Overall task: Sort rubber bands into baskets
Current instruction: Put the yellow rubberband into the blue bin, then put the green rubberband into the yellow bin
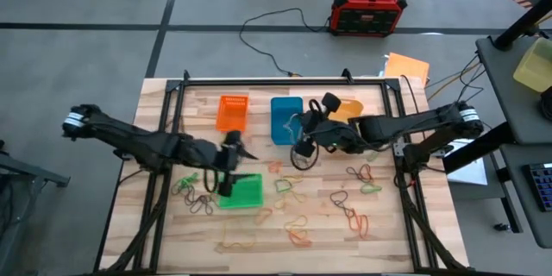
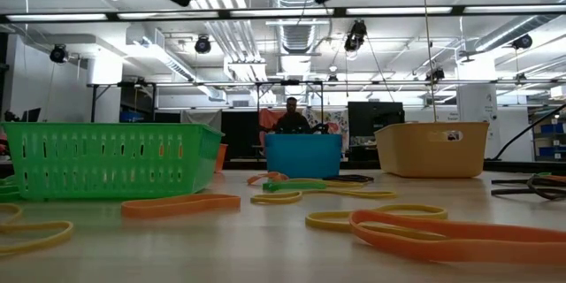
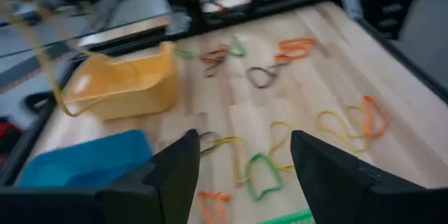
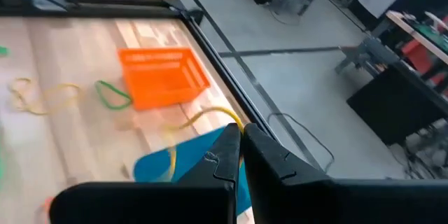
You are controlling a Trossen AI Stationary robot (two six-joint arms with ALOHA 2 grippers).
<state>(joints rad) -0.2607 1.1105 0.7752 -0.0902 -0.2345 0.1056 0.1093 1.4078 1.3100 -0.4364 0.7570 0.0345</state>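
Next, my left gripper closes on the crossed loops (image 1: 185,182) of the green rubber band, which is lying with the dark rubber bands beside the green basket.
My right gripper (image 1: 304,141) is shut on a yellow rubber band (image 4: 199,122) above the blue basket (image 1: 286,119), which also shows in the right wrist view (image 4: 185,166). My left gripper (image 1: 235,162) is open and empty (image 3: 245,175) over the far edge of the green basket (image 1: 244,192). The orange basket (image 1: 233,112) stands left of the blue one. The yellow-orange basket (image 1: 348,108) stands right of it, partly hidden under my right arm. Several orange, yellow, green and dark bands (image 1: 297,224) lie flat on the wooden table. My right gripper pinches the yellow band at its upper end (image 4: 234,120) between its two shut fingertips. The band is lifted clear and hangs slack below the fingers, its loop (image 4: 171,161) trailing over the blue basket.
A black frame (image 1: 285,82) runs along the table's edges. A cluster of bands (image 1: 197,198) lies left of the green basket, and more (image 1: 358,177) lie on the right half. A red-and-black box (image 1: 369,9) stands on the floor beyond the table. A person (image 2: 292,117) stands far behind.
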